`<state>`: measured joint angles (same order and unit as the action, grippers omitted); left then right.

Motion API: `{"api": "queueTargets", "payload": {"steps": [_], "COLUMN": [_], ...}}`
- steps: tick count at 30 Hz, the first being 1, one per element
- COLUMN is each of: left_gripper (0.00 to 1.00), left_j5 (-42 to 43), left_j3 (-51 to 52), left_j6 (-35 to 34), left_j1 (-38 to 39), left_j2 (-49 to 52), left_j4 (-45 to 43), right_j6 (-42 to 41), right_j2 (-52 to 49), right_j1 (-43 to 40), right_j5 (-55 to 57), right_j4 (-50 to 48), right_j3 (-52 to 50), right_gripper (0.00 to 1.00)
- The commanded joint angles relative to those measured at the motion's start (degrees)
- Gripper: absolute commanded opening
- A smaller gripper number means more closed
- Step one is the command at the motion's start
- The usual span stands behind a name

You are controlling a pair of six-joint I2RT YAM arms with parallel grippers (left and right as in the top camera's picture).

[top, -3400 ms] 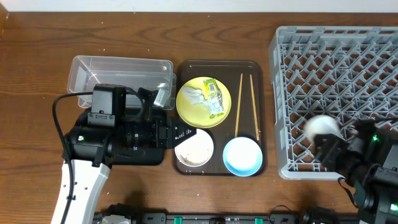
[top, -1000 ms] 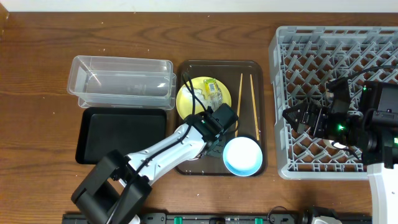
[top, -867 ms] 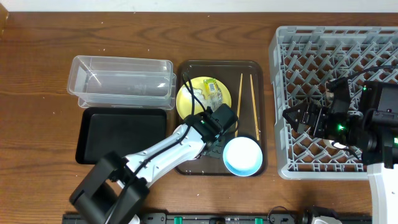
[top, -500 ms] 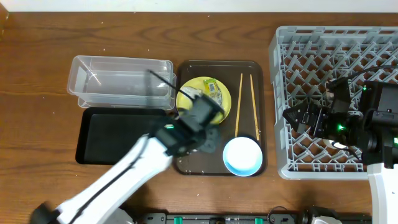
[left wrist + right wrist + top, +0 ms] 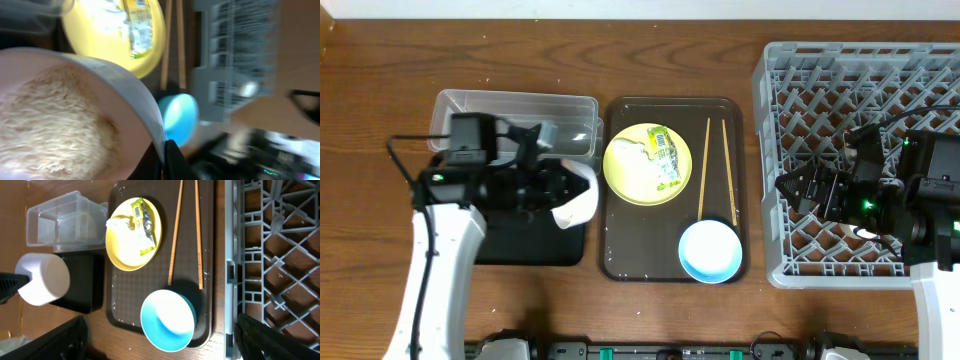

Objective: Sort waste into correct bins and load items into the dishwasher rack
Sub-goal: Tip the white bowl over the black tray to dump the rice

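I should release the white bowl from my left gripper on the brown tray (image 5: 631, 240) next to the light blue bowl, in front of the yellow plate.
My left gripper (image 5: 560, 192) is shut on the rim of the white bowl (image 5: 578, 195), which hangs tilted on its side above the black tray (image 5: 525, 248). In the left wrist view, white rice-like grains (image 5: 55, 117) fill the white bowl (image 5: 125, 95), and my fingers (image 5: 172, 160) pinch its edge. The yellow plate (image 5: 645, 165) carries the crumpled wrapper (image 5: 665, 160) beside the chopsticks (image 5: 703, 170). The light blue bowl (image 5: 710, 250) sits at the front of the brown tray. My right gripper (image 5: 795, 190) hangs open and empty over the left part of the dishwasher rack (image 5: 860, 90).
The clear tub (image 5: 510, 118) stands behind the black tray. The brown serving tray (image 5: 620, 255) lies between the bins and the rack. In the right wrist view the rack's edge (image 5: 235, 255) runs beside the serving tray (image 5: 115, 315), with the blue bowl (image 5: 167, 320) below.
My left arm has lifted the white bowl off the brown serving tray and swung it left over the black tray, tipping it sideways. The right arm has moved a little and opened its gripper wider.
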<state>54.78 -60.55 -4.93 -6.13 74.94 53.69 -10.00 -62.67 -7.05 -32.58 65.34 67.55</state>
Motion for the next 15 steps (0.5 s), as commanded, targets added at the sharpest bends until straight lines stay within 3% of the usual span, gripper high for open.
{"api": "queueTargets", "payload": {"steps": [1,6,15], "left_gripper": [0.06,0.06,0.06], "left_j5": [21.7,31.5,33.1], "left_j3": [2.4,4.5,5.1], "left_j6": [12.2,17.7,17.9], "left_j1": [-6.5,-13.1,-15.5], "left_j2": [3.5,8.9,12.7], "left_j4": [2.1,3.5,3.3], "right_j6": [0.6,0.7,0.7], "right_j2": [0.0,0.0,0.0], "right_j1": [0.5,0.5,0.5], "right_j5": [-0.2,-0.2,-0.2], "right_j4": [0.1,0.3,0.4], "right_j3": [0.6,0.6,0.6], "right_gripper": [0.92,0.92,0.92]}}
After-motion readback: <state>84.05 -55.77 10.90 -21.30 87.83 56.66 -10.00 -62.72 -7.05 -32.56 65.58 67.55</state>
